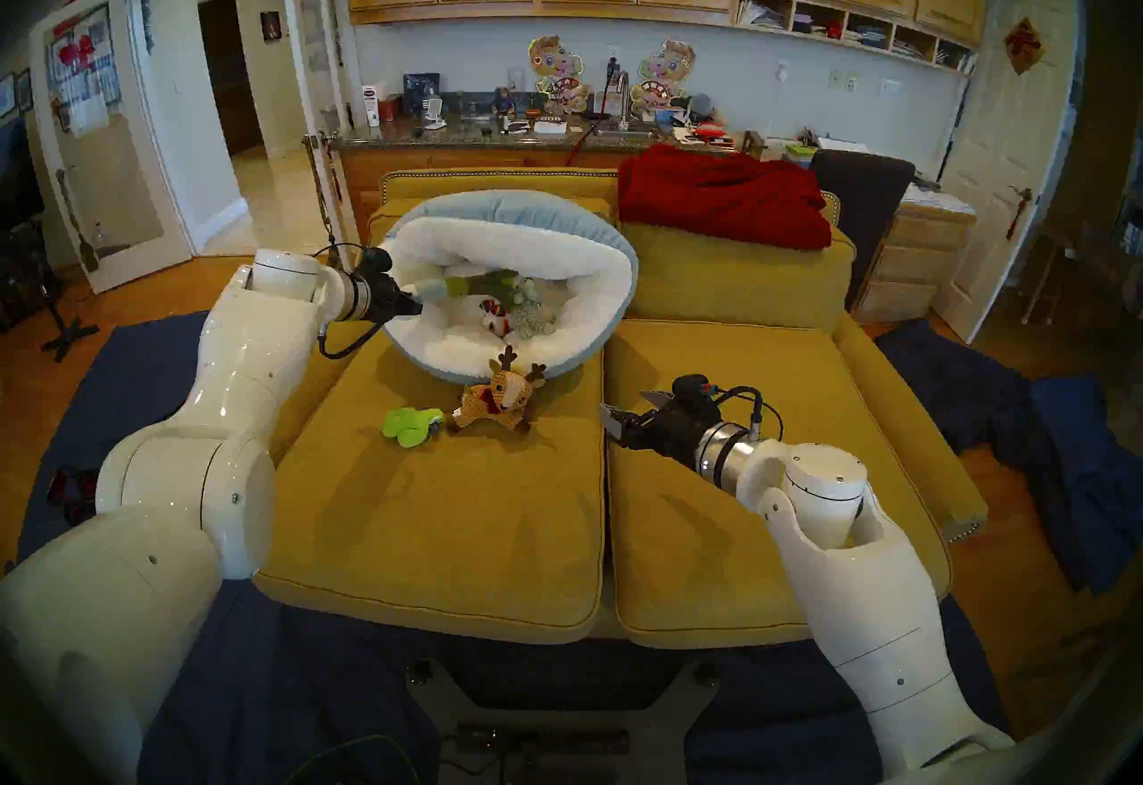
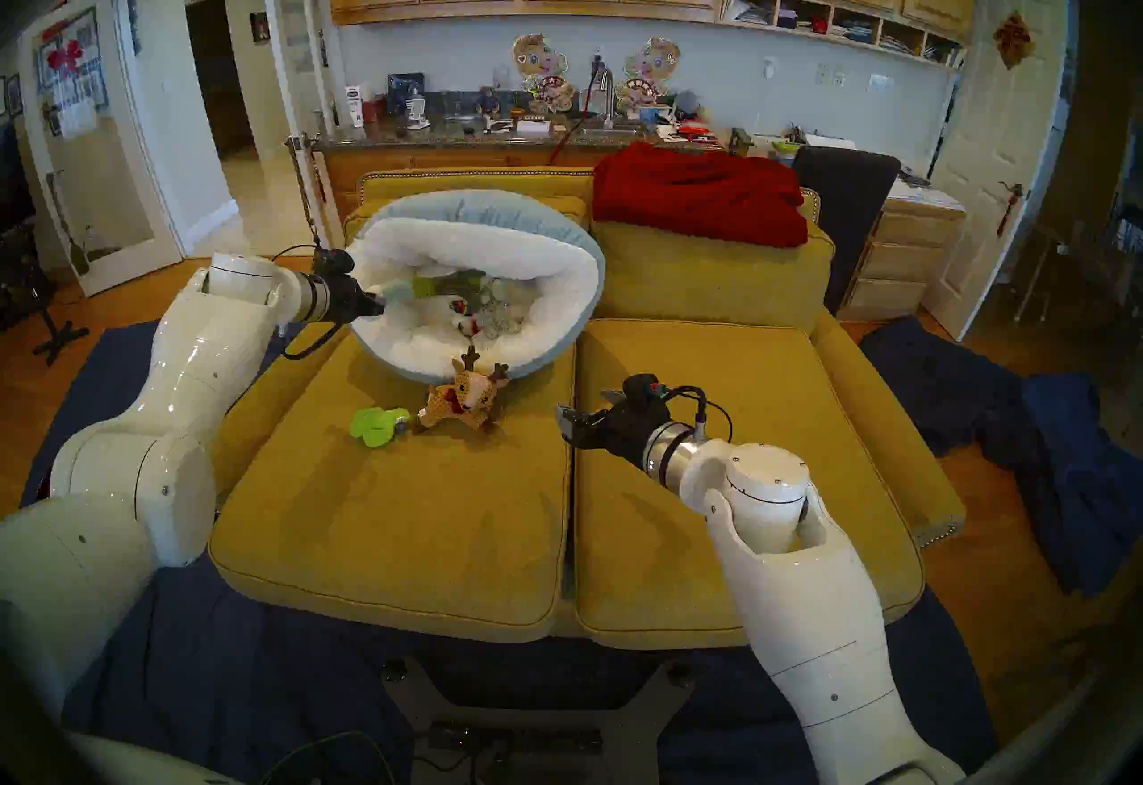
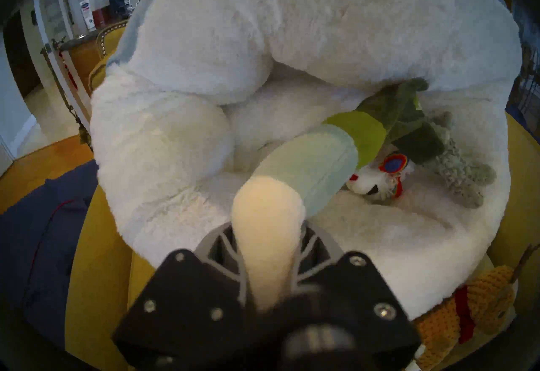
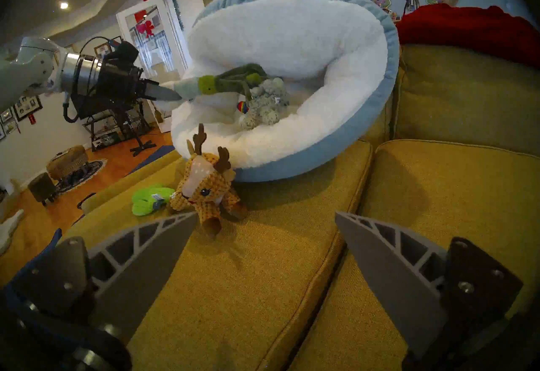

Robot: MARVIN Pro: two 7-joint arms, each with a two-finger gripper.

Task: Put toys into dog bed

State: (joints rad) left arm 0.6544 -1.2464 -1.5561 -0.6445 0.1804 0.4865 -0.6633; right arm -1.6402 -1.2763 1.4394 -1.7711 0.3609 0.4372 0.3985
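I need to release the white-green leek from my left gripper on the plush [image 1: 474,299] [image 3: 326,168] next to the white animal inside the dog bed.
The round dog bed [image 1: 609,276], white plush inside and light blue outside, leans against the sofa back. My left gripper [image 1: 418,305] is shut on the pale end of the white-green leek [image 3: 321,162], which reaches over the bed's left rim. Inside the bed lie a white animal with rainbow accents [image 1: 495,318] and a grey-beige plush [image 1: 533,312]. In front of the bed, on the left seat cushion, lie a brown reindeer [image 4: 204,183] and a lime-green cactus [image 4: 149,199]. My right gripper [image 4: 266,215] hangs open and holds nothing, above the seam between the seat cushions, to the reindeer's right.
A red blanket [image 1: 723,193] drapes over the sofa back at the right. The yellow seat cushions [image 1: 433,518] stretch toward me. Dark blue cloth [image 1: 1002,394] lies on the floor around the sofa. A cluttered counter [image 1: 556,131] stands behind it.
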